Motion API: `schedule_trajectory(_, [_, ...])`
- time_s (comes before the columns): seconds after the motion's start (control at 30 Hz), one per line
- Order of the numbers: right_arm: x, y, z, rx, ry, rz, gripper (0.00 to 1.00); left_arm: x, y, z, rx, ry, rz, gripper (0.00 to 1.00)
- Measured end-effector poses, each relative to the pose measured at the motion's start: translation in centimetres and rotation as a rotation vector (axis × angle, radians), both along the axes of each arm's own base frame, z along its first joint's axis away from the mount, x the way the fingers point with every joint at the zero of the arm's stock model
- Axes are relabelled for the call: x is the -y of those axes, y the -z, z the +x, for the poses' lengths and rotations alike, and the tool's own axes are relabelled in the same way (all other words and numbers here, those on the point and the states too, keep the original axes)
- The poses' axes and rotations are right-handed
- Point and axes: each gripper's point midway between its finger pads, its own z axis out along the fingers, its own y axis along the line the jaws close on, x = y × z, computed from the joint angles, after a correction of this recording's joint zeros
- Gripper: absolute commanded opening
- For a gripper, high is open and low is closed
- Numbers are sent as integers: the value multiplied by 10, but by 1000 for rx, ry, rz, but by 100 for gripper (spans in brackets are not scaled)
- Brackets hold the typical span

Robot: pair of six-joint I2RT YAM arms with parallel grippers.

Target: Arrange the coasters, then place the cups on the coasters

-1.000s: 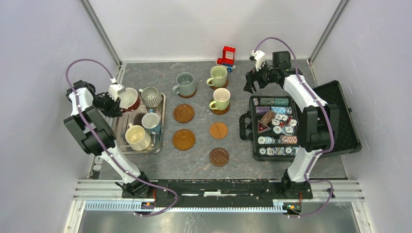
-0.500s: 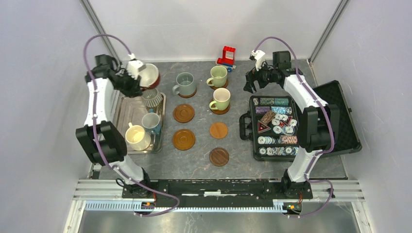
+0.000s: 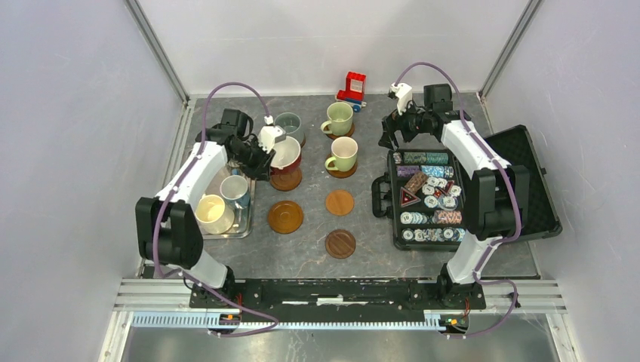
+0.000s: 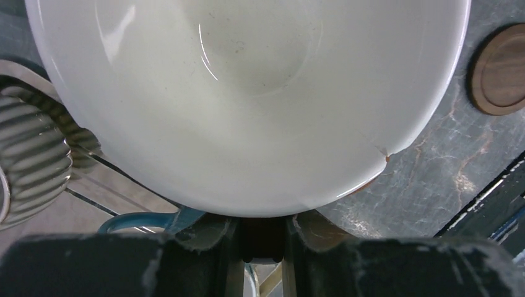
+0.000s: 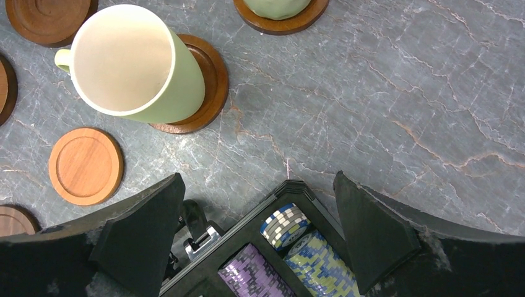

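Note:
Next, the left gripper releases the cream-and-red cup, now held just over a coaster, on the rimmed coaster point(image 3: 285, 177) between the grey-green cup and a bare coaster.
My left gripper point(image 3: 266, 151) is shut on the handle of a cream-and-red cup point(image 3: 285, 154), held just over a rimmed coaster point(image 3: 285, 182); whether it rests there I cannot tell. In the left wrist view the cup's white inside point(image 4: 247, 93) fills the frame above the shut gripper point(image 4: 262, 229). A grey-green cup point(image 3: 291, 124) and two pale green cups point(image 3: 338, 118) point(image 3: 343, 153) stand on coasters. Three coasters point(image 3: 285, 216) point(image 3: 340, 202) point(image 3: 340, 243) lie bare. My right gripper point(image 3: 390, 138) point(image 5: 257, 179) hangs open over the chip case's corner, near a pale green cup point(image 5: 124, 62).
A metal tray point(image 3: 247, 222) on the left holds a cream-yellow cup point(image 3: 213, 213), a small blue cup point(image 3: 235, 188) and a ribbed grey cup point(image 4: 31, 161). An open case of poker chips point(image 3: 430, 196) lies on the right. A red toy point(image 3: 351, 87) stands at the back.
My left arm lifted the cream-and-red cup off the tray, swung it back and then right, to above the rimmed coaster. The right arm barely moved.

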Motion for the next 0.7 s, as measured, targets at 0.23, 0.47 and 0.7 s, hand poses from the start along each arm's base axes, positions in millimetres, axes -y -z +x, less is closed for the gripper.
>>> schedule_trajectory(0.23, [0, 0, -2, 6, -1, 2, 98, -11, 29, 9, -46, -31, 53, 2])
schedule_trajectory(0.47, [0, 0, -2, 6, -1, 2, 98, -11, 49, 10, -73, -31, 58, 2])
schedule_trajectory(0.7, [0, 0, -2, 7, -1, 2, 98, -12, 66, 12, -94, -26, 71, 2])
